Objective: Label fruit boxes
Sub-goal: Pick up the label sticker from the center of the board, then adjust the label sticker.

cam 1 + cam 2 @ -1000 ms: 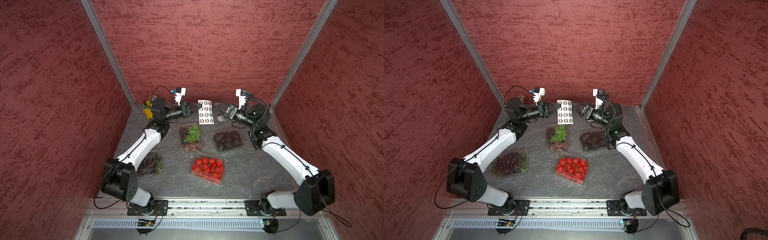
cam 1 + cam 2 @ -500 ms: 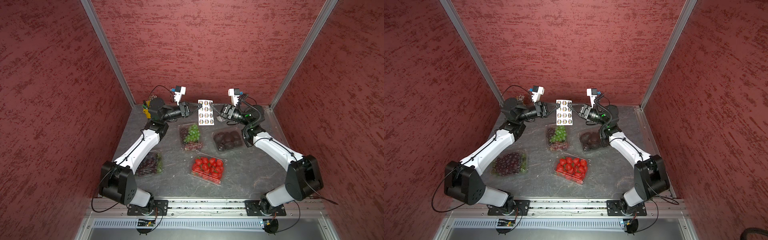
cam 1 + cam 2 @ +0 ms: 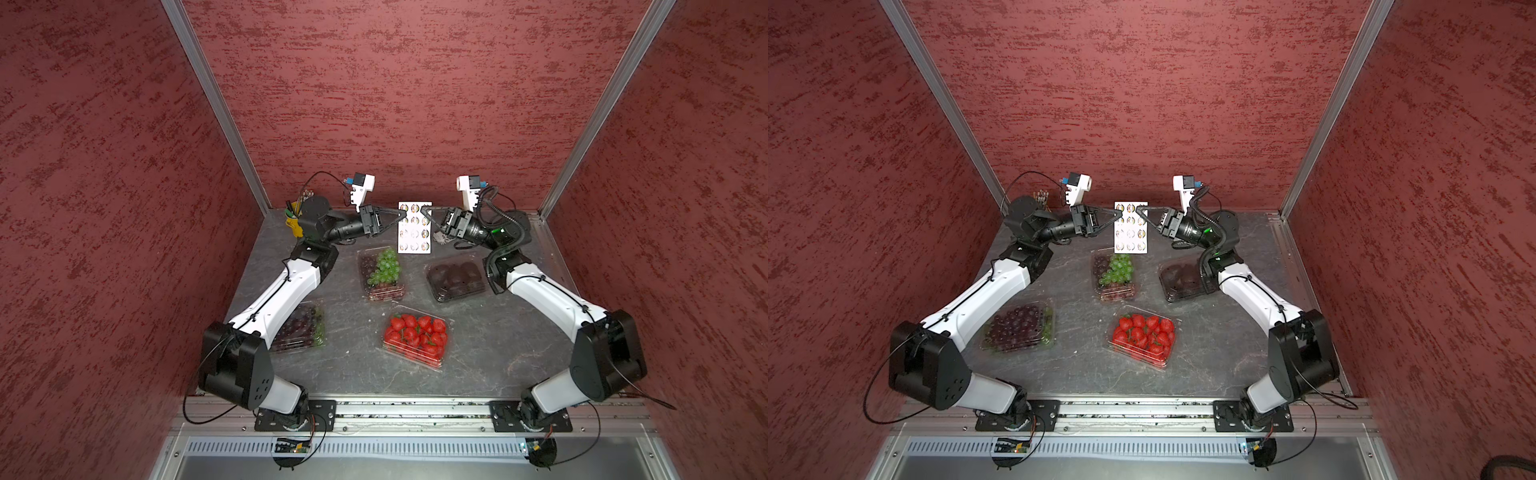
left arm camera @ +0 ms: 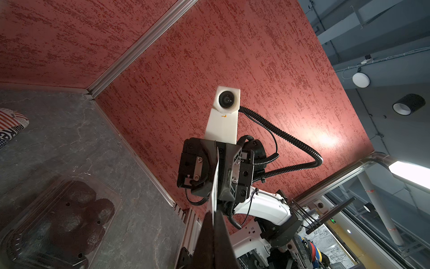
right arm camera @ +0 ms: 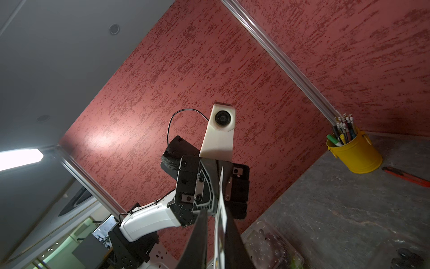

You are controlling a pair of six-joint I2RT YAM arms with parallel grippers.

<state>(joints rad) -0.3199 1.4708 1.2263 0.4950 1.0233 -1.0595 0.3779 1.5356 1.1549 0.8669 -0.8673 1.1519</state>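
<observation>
Next, my left gripper opens and takes the sheet's top middle [image 3: 415,208], closer to my right gripper, before it bends the sticker sheet, because it pinches only the side edge now.
A white sticker sheet [image 3: 414,228] with rows of round stickers hangs upright above the back of the table. My left gripper [image 3: 402,214] is shut on its left edge. My right gripper [image 3: 424,210] is pinched in on its upper right edge; the sheet [image 5: 221,221] runs edge-on between its fingers. On the table below lie the fruit boxes, all clear punnets. They hold green and purple grapes [image 3: 382,270], dark round fruit [image 3: 457,280], tomatoes [image 3: 415,334] and dark grapes [image 3: 1017,326]. In a top view my left arm partly covers the dark grapes.
A yellow pencil cup [image 5: 356,153] stands in the back left corner with a red utility knife [image 5: 407,177] beside it. A flag-patterned item [image 4: 11,123] lies near the back, behind the dark round fruit. Red walls close in three sides of the table.
My right gripper has swung left to the sheet's right edge and its jaws have closed from wide open. My left gripper has kept its hold on the sheet.
</observation>
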